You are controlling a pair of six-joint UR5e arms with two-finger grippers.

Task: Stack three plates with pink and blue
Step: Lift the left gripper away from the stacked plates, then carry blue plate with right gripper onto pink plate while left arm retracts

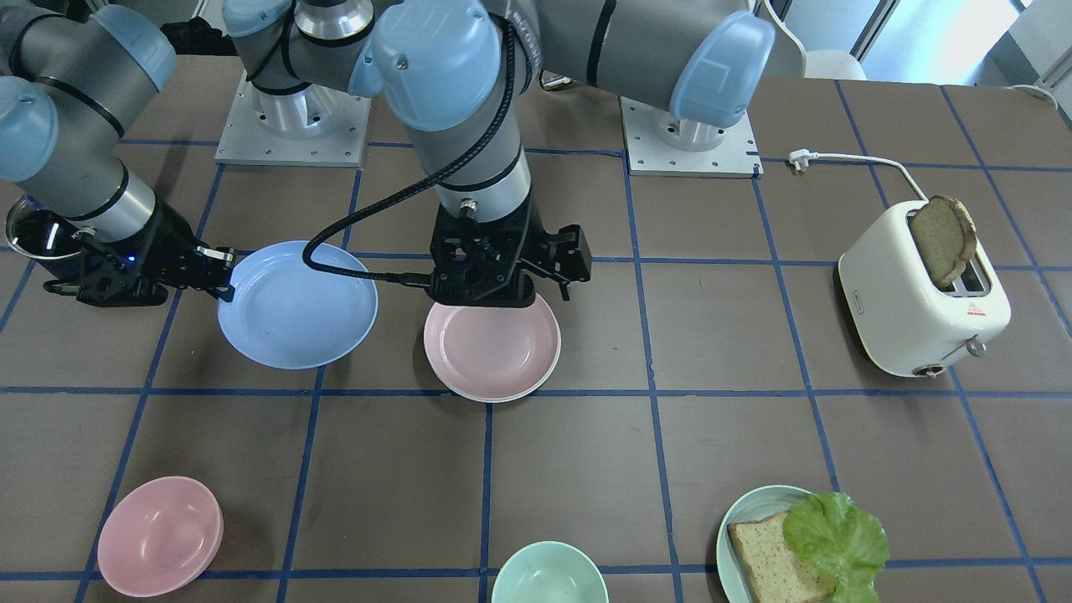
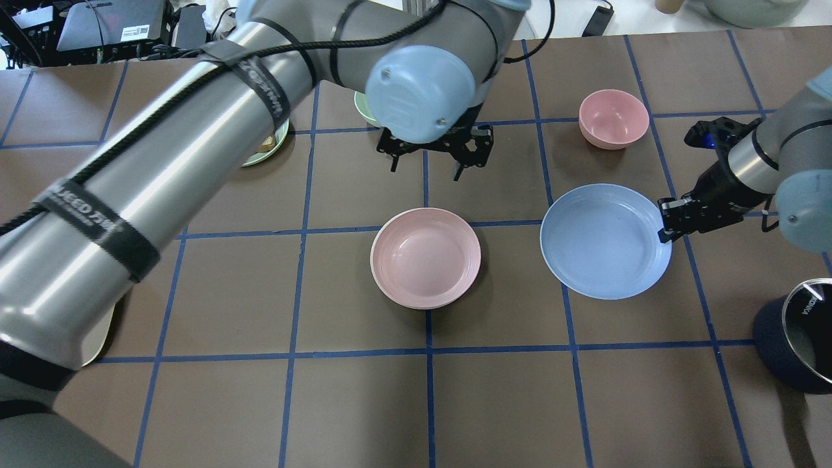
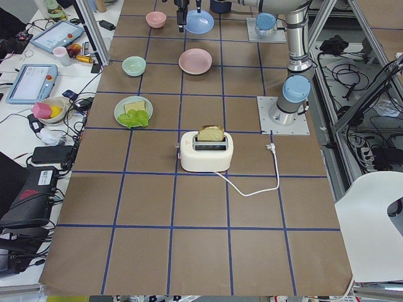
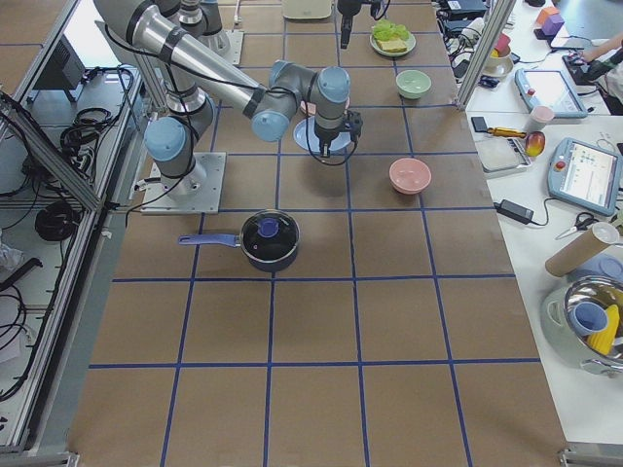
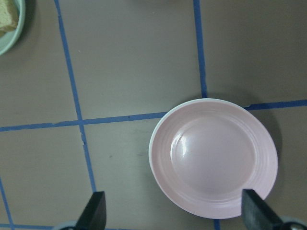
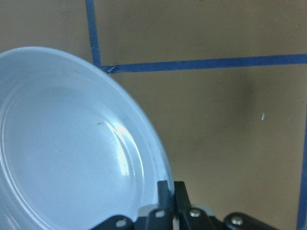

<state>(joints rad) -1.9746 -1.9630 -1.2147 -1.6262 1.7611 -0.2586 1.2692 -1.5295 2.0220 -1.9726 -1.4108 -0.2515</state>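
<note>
My right gripper has the periwinkle blue plate. It will let go of it squarely on top of the pale pink plate [image 1: 492,343].
The pale pink plate [image 1: 492,347] lies mid-table. My left gripper [image 2: 426,168] hangs open and empty above the table just beyond it. In the left wrist view the pink plate [image 5: 213,158] lies between the spread fingertips [image 5: 96,213]. My right gripper [image 2: 669,221] is shut on the rim of the periwinkle blue plate [image 2: 606,240], seen close in the right wrist view [image 6: 72,139]. The blue plate seems slightly off the table.
A pink bowl [image 2: 613,118], a teal bowl [image 1: 548,574] and a teal plate [image 1: 737,511] with bread and lettuce sit along the far side. A white toaster [image 1: 921,293] holds a bread slice. A dark pot [image 2: 799,338] stands near the right arm.
</note>
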